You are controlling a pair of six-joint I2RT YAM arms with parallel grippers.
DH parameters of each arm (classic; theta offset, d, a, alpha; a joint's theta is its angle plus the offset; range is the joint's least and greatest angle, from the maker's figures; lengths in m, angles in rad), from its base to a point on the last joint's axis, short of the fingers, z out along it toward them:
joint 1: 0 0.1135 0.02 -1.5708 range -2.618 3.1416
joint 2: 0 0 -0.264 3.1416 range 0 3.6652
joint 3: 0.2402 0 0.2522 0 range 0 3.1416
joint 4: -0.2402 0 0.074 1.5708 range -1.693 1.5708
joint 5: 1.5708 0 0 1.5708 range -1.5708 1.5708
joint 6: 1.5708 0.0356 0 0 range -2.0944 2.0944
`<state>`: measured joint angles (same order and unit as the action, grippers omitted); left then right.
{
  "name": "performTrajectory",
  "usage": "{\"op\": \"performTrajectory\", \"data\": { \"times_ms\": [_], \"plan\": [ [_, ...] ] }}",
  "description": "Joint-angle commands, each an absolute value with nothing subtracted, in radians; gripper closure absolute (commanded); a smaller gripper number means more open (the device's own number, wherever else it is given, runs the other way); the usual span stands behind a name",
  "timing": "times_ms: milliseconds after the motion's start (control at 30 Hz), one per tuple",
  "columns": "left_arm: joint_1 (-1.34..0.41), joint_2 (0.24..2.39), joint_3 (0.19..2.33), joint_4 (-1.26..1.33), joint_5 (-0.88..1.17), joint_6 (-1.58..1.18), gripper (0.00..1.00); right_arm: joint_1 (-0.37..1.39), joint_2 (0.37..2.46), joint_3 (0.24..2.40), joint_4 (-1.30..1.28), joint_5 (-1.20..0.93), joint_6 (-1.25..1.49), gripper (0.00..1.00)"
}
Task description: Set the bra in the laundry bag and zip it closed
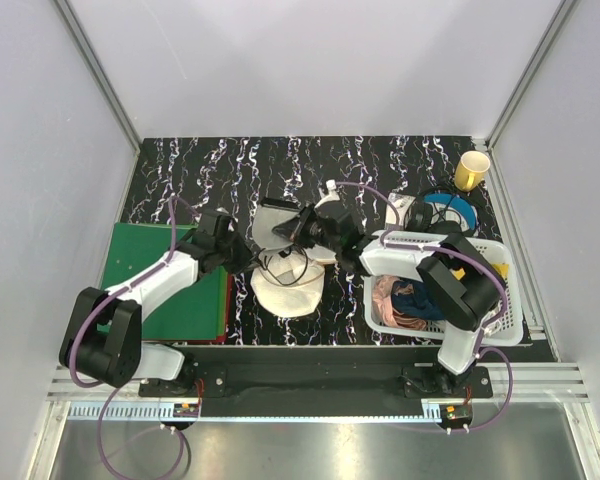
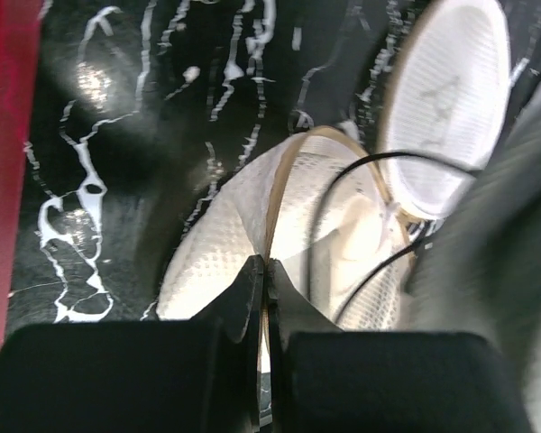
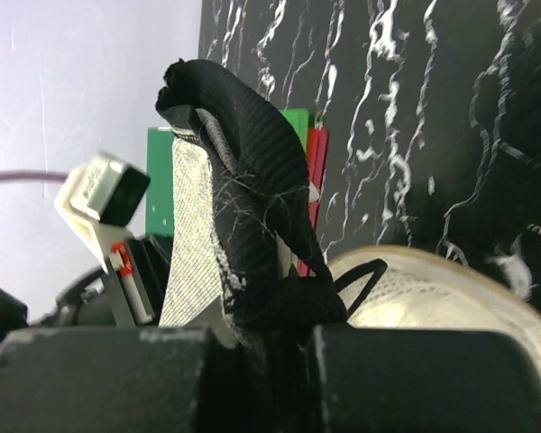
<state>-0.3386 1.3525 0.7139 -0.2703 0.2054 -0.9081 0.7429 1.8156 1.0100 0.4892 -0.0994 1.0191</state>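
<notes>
The robot's right gripper needs to set the black bra down inside the back of the laundry bag's cream lower half (image 1: 288, 254).
The laundry bag (image 1: 288, 290) lies open mid-table, its cream mesh lower half flat and its other half (image 1: 272, 222) lying flat behind, to the right. In the left wrist view my left gripper (image 2: 267, 271) is shut on the tan rim of the bag's lower half (image 2: 221, 244), and the other half (image 2: 451, 99) lies flat at the upper right. My right gripper (image 3: 275, 338) is shut on the black bra (image 3: 252, 180), which bunches up above the jaws. It hangs over the open bag (image 3: 433, 289), and thin black straps (image 2: 343, 189) trail down into the lower half.
A white lattice basket (image 1: 505, 290) holding clothes stands at the right, under the right arm. Behind it are a yellow cup (image 1: 471, 170) and a blue tape roll (image 1: 448, 212). A green board (image 1: 145, 275) with a red edge lies at the left.
</notes>
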Motion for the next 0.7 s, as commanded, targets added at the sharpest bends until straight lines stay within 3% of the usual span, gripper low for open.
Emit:
{"op": "performTrajectory", "data": {
  "times_ms": [0,367,667],
  "plan": [
    [-0.341,1.313,0.756,-0.216,0.256,-0.856,1.00,0.788,1.766,0.948,0.597,-0.040,1.017,1.00],
    [-0.339,1.261,0.804,-0.216,0.321,-0.824,1.00,0.808,1.743,0.684,0.844,-0.164,0.841,1.00],
    [-0.345,1.316,0.879,-0.268,0.442,-0.687,1.00,0.789,1.793,0.687,0.864,-0.432,0.664,1.00]
  ]
}}
